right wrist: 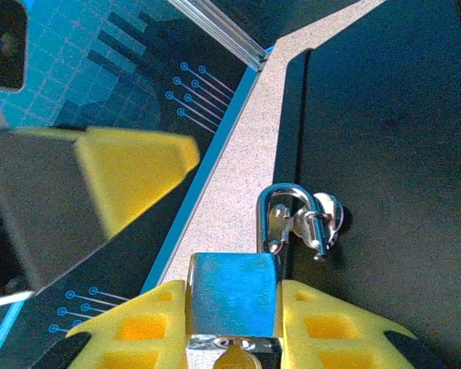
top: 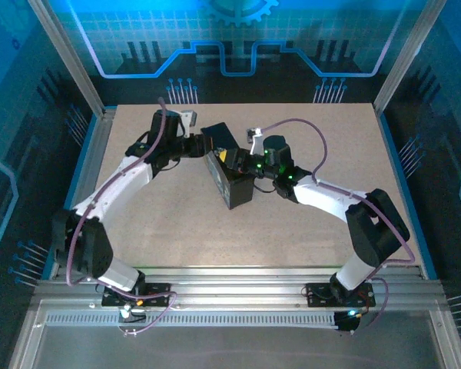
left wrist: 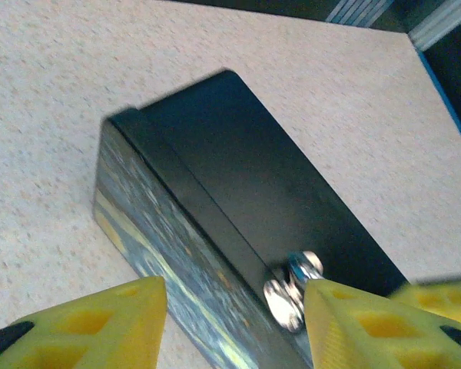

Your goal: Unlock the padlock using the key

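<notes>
My right gripper is holding the padlock at a low slant with its shackle hooked through the hasp, so I need to open it and take the body (right wrist: 233, 295) from above.
My right gripper (right wrist: 234, 292) is shut on the padlock (right wrist: 232, 280). Its shiny body mirrors the blue walls, and its silvery shackle (right wrist: 280, 201) hooks through the hasp (right wrist: 316, 223) on the black box (right wrist: 384, 154). The key (right wrist: 238, 360) sticks out of the keyhole at the frame's bottom edge, only its head showing. From above, the right gripper (top: 247, 163) meets the box (top: 229, 173) at mid-table. My left gripper (left wrist: 230, 338) is open, its yellow fingers (left wrist: 84, 323) hovering off the box's painted left side. The left gripper (top: 203, 146) sits at the box's far left end.
The box lies on a speckled beige tabletop (top: 307, 231) framed by aluminium rails (top: 92, 161) and blue patterned walls. One of the left gripper's fingers (right wrist: 131, 173) hangs close at the upper left of the right wrist view. A cable (top: 323, 142) loops over the right arm.
</notes>
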You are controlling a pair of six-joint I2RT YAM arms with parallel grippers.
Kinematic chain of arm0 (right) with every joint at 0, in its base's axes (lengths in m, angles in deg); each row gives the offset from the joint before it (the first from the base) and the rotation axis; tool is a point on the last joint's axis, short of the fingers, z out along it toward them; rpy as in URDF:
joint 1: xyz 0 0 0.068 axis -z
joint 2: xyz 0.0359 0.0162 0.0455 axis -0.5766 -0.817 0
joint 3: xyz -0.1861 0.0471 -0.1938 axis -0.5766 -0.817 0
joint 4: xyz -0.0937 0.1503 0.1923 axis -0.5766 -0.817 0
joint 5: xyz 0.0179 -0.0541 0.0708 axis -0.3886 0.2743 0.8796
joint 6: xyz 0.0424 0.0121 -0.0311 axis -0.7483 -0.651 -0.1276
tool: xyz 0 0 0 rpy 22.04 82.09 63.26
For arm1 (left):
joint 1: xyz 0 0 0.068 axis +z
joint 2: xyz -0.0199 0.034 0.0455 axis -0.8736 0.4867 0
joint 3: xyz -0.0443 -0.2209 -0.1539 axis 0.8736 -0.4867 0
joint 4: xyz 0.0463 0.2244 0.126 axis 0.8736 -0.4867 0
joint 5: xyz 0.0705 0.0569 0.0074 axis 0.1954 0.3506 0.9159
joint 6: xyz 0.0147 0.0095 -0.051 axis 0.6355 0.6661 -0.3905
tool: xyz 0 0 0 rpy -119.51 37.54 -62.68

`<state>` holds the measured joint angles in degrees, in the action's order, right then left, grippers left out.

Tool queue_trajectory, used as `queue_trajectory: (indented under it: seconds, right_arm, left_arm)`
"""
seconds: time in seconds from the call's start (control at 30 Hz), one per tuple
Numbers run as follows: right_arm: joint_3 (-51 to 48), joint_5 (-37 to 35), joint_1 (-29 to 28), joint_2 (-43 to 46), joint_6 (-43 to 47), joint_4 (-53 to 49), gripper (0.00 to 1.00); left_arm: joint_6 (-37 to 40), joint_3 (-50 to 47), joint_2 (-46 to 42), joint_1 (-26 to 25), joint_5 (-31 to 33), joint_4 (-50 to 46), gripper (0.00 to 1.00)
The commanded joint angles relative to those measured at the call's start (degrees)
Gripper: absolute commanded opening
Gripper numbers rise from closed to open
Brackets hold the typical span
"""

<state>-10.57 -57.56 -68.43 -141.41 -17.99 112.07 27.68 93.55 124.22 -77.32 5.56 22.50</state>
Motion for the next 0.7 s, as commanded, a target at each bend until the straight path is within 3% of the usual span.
queue_trajectory:
  seconds: [0.0, 0.27, 0.43, 0.67]
  right_arm:
    - [2.0, 0.5, 1.7, -2.9, -0.5, -4.5, 0.07]
    - [3.9, 3.3, 2.5, -5.2, -1.4, -4.0, 0.09]
    - [6.4, 4.8, 3.9, -6.4, -1.3, -10.1, 0.23]
    - [7.6, 5.2, 7.0, -5.3, 0.1, -15.7, 0.28]
  left_arm:
    - [0.3, 4.3, 4.1, 0.8, 6.0, 1.9, 0.52]
    - [-0.1, 7.4, 11.4, 3.0, 6.4, 4.7, 0.52]
    - [0.4, 9.5, 14.4, 3.2, 3.1, 5.4, 0.52]
    - [1.0, 8.7, 13.3, 3.2, 1.1, 5.3, 0.50]
